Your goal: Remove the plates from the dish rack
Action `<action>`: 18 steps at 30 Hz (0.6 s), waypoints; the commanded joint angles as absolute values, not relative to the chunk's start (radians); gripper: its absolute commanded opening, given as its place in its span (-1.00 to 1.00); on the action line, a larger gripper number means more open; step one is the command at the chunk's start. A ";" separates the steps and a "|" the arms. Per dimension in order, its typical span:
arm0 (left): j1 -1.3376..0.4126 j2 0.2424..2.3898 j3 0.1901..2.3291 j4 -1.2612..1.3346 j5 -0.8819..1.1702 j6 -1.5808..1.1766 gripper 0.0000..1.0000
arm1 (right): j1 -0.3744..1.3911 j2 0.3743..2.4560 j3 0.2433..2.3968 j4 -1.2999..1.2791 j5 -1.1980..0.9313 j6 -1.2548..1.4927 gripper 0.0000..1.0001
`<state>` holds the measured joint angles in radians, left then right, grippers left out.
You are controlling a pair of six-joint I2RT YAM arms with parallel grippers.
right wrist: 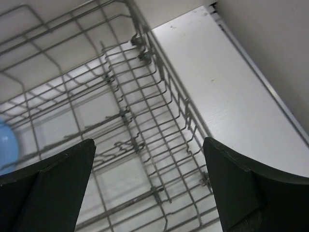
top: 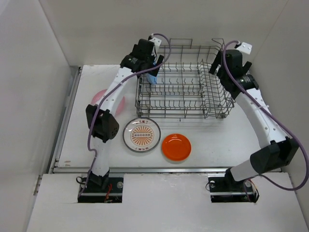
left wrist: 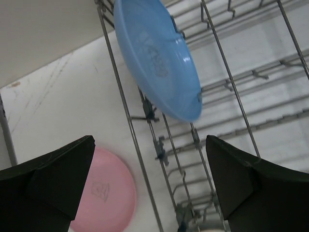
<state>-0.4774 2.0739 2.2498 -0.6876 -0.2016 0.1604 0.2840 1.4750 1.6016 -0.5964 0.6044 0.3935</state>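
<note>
My left gripper is going to close on the upper rim (top: 150, 74) (left wrist: 150, 93) of the blue plate, which stands on its edge in the dish rack.
The dish rack (top: 181, 84) is a grey wire basket at the back of the table. One blue plate (top: 152, 77) stands on edge at its left end. My left gripper (top: 155, 65) hovers open above that plate, and in the left wrist view the blue plate (left wrist: 157, 58) lies ahead of the open left gripper (left wrist: 149, 164), untouched. A pink plate (left wrist: 108, 193) lies on the table outside the rack's wire wall (left wrist: 126, 116). My right gripper (top: 215, 65) hangs open over the rack's right end. The right gripper (right wrist: 149, 159) is empty, above bare tines (right wrist: 130, 116).
On the table in front of the rack lie a white plate with an orange pattern (top: 141, 135) and a small orange plate (top: 176, 147). The pink plate (top: 99, 96) sits left of the rack, partly under my left arm. White walls enclose the table on three sides.
</note>
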 commanded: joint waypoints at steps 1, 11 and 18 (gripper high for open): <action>-0.495 2.133 2.351 -0.493 -0.403 0.185 0.99 | 0.236 1.518 1.626 -0.474 0.650 0.391 0.98; -0.518 2.339 2.410 -0.365 -0.621 0.233 0.77 | 0.173 1.640 1.624 -0.397 0.614 0.322 0.98; -0.518 2.347 2.410 -0.438 -0.574 0.184 -0.40 | 0.150 1.698 1.657 -0.397 0.569 0.322 0.98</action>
